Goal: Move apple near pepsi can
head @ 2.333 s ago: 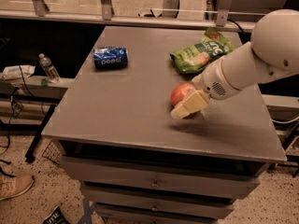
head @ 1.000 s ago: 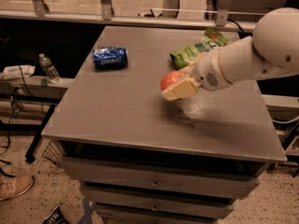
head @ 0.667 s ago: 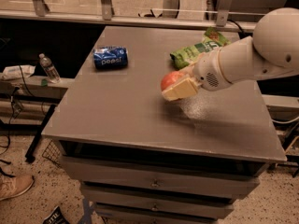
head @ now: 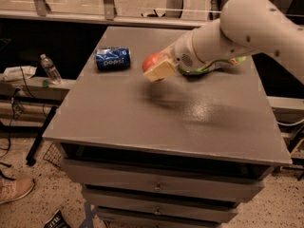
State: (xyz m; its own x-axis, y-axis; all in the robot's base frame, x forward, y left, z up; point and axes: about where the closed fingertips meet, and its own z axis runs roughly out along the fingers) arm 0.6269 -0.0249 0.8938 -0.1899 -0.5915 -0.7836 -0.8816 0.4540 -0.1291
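Next, my gripper puts the apple down on the table (head: pixel 133 68), close beside the end of the pepsi can that faces the green snack bag. The apple is held just above the table now.
The red-orange apple (head: pixel 151 61) is held in my gripper (head: pixel 157 68), a little above the grey table top (head: pixel 156 113). The gripper is shut on it, with a cream-coloured finger (head: pixel 161 71) across its lower right side. The blue pepsi can (head: pixel 112 59) lies on its side near the table's far left, a short way left of the apple. My white arm (head: pixel 242 30) reaches in from the upper right.
A green crinkly snack bag (head: pixel 209 68) lies behind the arm, mostly hidden. A clear water bottle (head: pixel 49 69) stands on a lower shelf left of the table. A shoe (head: pixel 14 190) shows on the floor at lower left. Drawers sit under the table front.
My gripper lifted the apple off the table and carried it left and toward the far side, closer to the pepsi can. The can and bag have not moved.
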